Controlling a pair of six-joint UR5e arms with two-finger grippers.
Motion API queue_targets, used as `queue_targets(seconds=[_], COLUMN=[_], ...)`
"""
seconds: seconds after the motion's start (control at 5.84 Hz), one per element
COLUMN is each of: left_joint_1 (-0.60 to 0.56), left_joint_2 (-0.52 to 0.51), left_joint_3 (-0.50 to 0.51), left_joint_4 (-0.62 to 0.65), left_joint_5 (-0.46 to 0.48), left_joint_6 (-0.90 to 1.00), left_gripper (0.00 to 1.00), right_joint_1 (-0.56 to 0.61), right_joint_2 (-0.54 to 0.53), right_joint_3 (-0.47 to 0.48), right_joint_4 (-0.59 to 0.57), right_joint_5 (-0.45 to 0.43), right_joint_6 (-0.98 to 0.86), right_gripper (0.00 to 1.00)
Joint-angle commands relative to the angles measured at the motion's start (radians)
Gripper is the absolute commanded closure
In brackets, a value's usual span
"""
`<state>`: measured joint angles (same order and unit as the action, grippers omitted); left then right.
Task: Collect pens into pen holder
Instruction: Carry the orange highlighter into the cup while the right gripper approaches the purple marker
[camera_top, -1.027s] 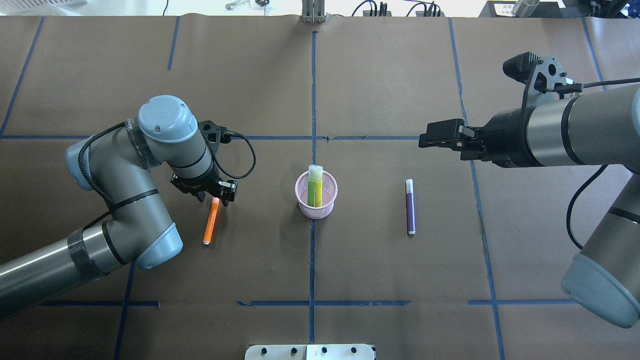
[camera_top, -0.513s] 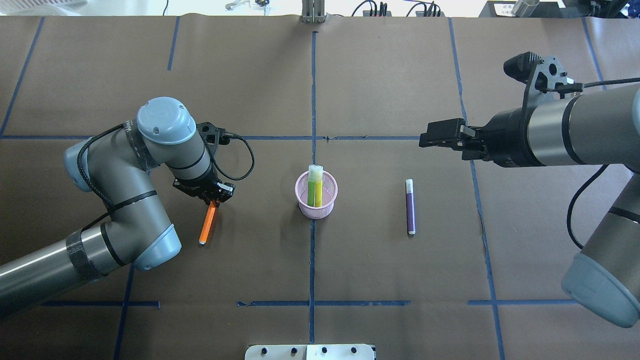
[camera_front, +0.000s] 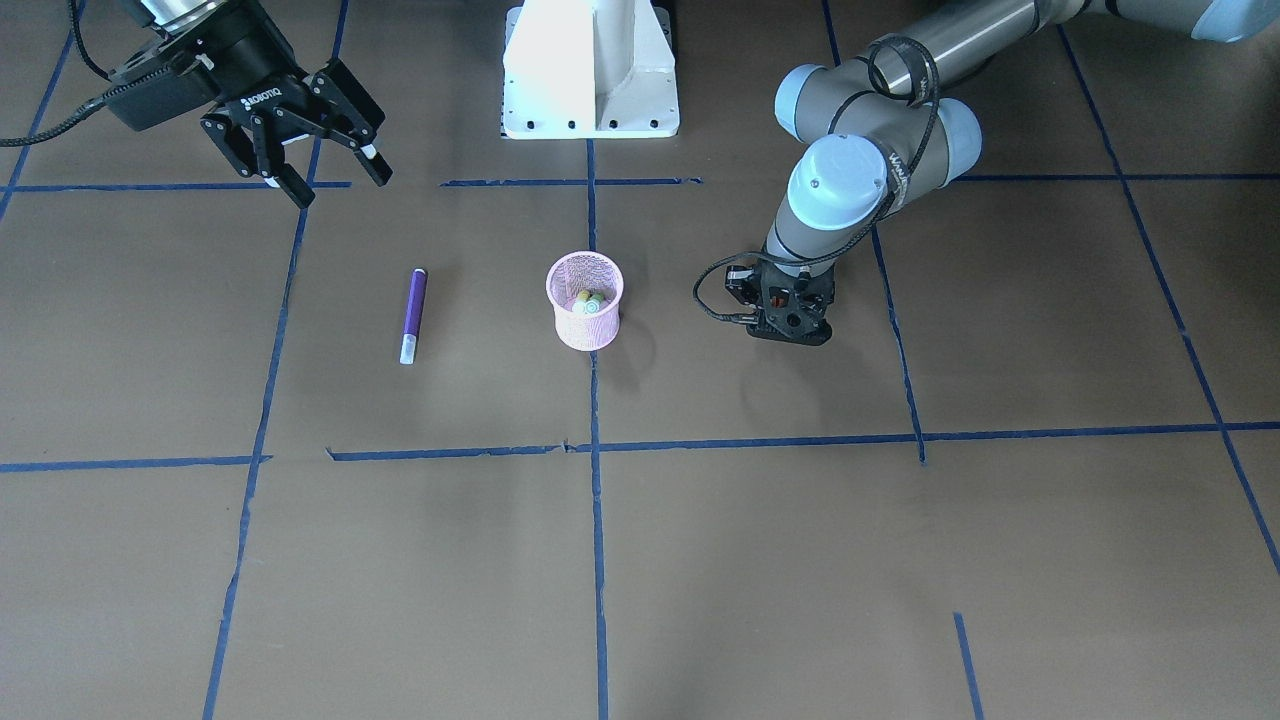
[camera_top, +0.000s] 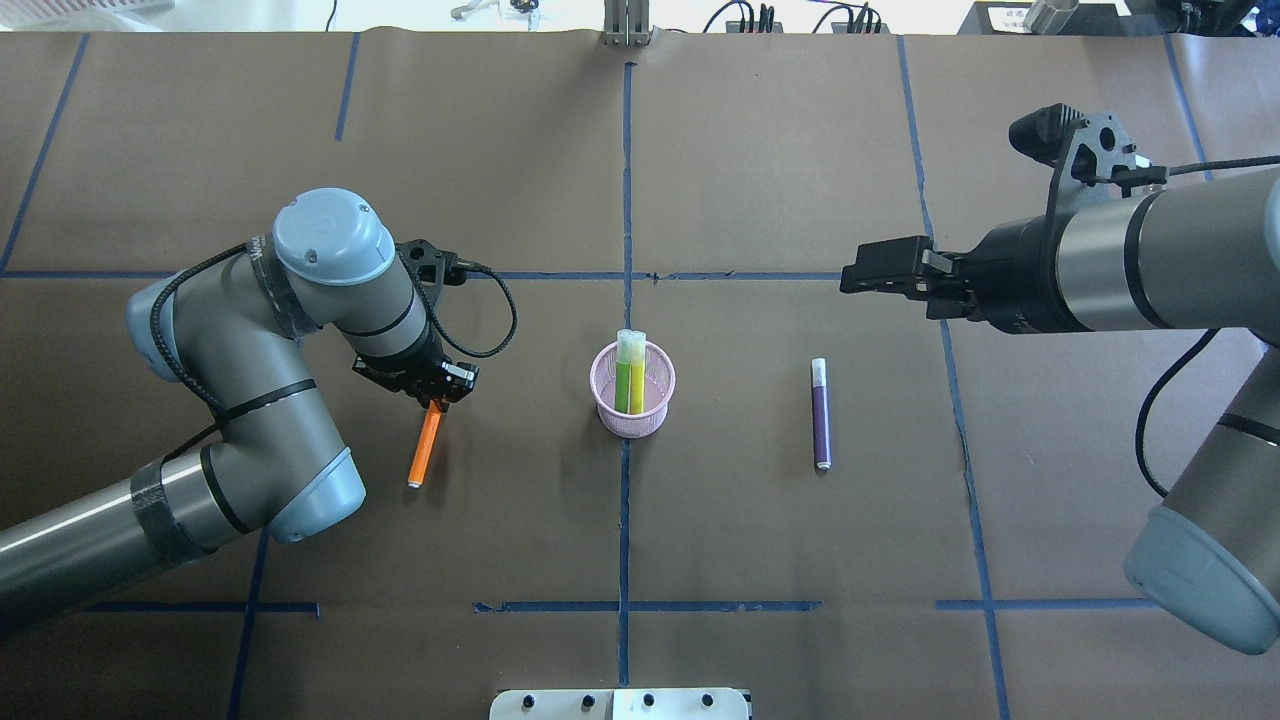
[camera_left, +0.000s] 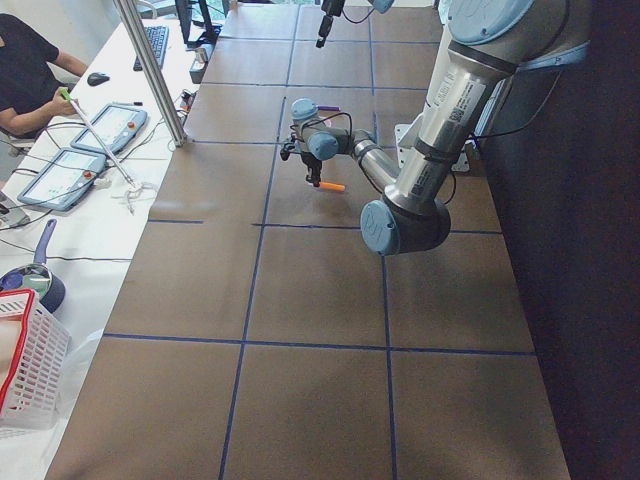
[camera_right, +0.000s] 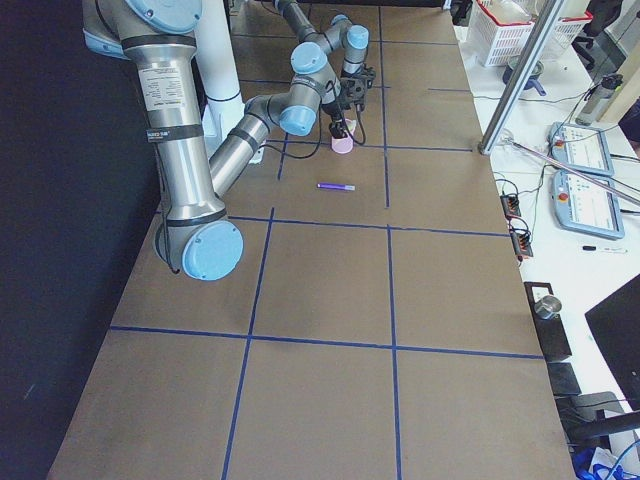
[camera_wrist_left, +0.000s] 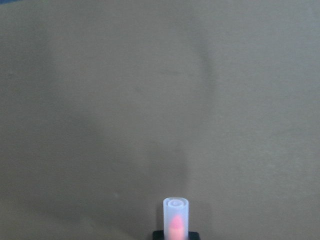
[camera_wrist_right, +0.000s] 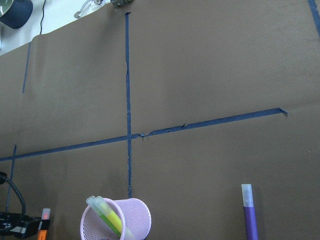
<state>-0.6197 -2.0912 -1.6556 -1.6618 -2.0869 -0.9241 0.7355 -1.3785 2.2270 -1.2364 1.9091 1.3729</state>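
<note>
Next, my left gripper lets go of the orange pen inside the pink mesh pen holder (camera_front: 587, 287), beside the yellow-green pens.
My left gripper (camera_top: 437, 396) is shut on the orange pen (camera_top: 424, 450) near its pale cap end, left of the pen holder. The cap (camera_wrist_left: 176, 215) shows at the bottom of the left wrist view. The pen's other end slants down toward the table. The pink mesh pen holder (camera_top: 603, 405) stands at the table's middle with two yellow-green pens (camera_top: 628, 375) upright in it; it also shows in the front-facing view (camera_front: 585, 325). The purple pen (camera_top: 820, 415) lies flat to the holder's right. My right gripper (camera_front: 340, 183) is open and empty, raised beyond the purple pen.
Blue tape lines (camera_top: 625, 200) cross the brown table cover. The robot's white base plate (camera_front: 590, 70) sits at the near edge. Desks with tablets (camera_left: 60, 175) and a basket (camera_left: 25, 370) run along the far side, where a person sits.
My left gripper has shut on the orange pen's cap end and shifted a little to the right with it. The right arm, the purple pen and the holder have not moved.
</note>
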Motion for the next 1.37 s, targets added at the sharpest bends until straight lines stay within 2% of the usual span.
queue_targets(seconds=[0.0, 0.17, 0.34, 0.51, 0.68, 0.86, 1.03, 1.2], left_joint_1=[0.001, 0.079, 0.201, 0.260, 0.350, 0.389, 0.411, 0.420], left_joint_2=[-0.006, -0.006, -0.007, -0.003, 0.003, -0.007, -0.019, -0.024], left_joint_3=[-0.212, -0.312, -0.358, -0.380, -0.350, -0.292, -0.215, -0.163], left_joint_4=[0.001, -0.001, -0.013, -0.147, -0.271, -0.318, -0.329, -0.390], left_joint_5=[0.136, 0.330, 0.604, 0.786, 0.982, 1.124, 1.242, 1.308], left_joint_6=[-0.140, -0.207, -0.326, -0.396, -0.421, -0.421, -0.421, -0.421], left_gripper=[1.00, 1.00, 1.00, 1.00, 1.00, 1.00, 0.98, 0.98], right_joint_1=[0.025, 0.041, 0.048, 0.050, 0.050, 0.059, 0.058, 0.061], right_joint_2=[-0.008, -0.011, -0.020, -0.022, -0.046, -0.065, -0.076, -0.071], right_joint_3=[0.003, 0.003, 0.002, -0.003, -0.004, -0.010, -0.047, -0.071], right_joint_4=[0.000, 0.000, 0.000, 0.000, 0.000, -0.012, -0.018, -0.061], right_joint_5=[0.025, 0.044, 0.065, 0.065, 0.082, 0.115, 0.123, 0.149], right_joint_6=[0.000, -0.002, -0.002, -0.003, -0.041, -0.078, -0.089, -0.107], right_gripper=[0.02, 0.02, 0.02, 0.02, 0.02, 0.01, 0.01, 0.01])
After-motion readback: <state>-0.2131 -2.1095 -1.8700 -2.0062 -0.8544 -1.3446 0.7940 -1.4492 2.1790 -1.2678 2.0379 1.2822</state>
